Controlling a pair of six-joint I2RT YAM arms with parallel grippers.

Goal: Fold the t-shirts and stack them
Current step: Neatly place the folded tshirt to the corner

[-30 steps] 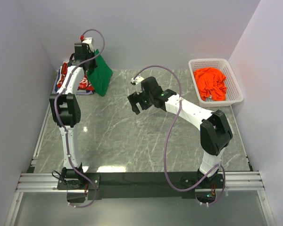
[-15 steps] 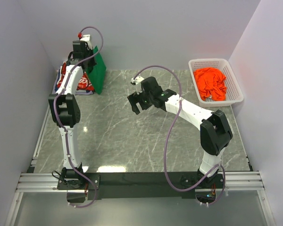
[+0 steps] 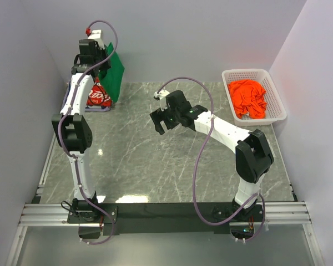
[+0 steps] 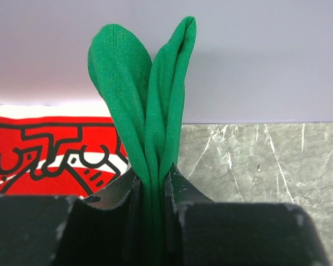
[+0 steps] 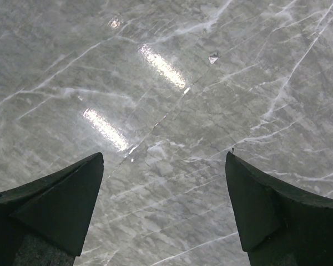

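The robot's left gripper will release the green t-shirt, spread out on top of the white t-shirt (image 3: 94, 88) (image 4: 55, 160) with red print.
My left gripper (image 3: 93, 54) is raised at the back left, shut on a bunched fold of the green t-shirt (image 3: 113, 73), which hangs down from it against the back wall. The left wrist view shows the green t-shirt (image 4: 150, 105) pinched between the jaws of the left gripper (image 4: 151, 188). Below it the white t-shirt (image 3: 97, 97) with red print lies flat on the table, also seen in the left wrist view (image 4: 44, 155) at left. The orange t-shirt (image 3: 248, 97) lies crumpled in the basket. My right gripper (image 3: 157, 123) hovers open over the table's middle, the right gripper (image 5: 164, 166) holding nothing.
A white mesh basket (image 3: 227, 75) stands at the back right corner. Grey walls close in the table on the left, back and right. A bit of blue-edged cloth (image 3: 65, 100) shows beside the white t-shirt with red print. The marble tabletop (image 3: 155, 166) is bare in front.
My left gripper has risen and moved left toward the back corner, carrying the green t-shirt higher over the white one with red print. The right arm has stayed put.
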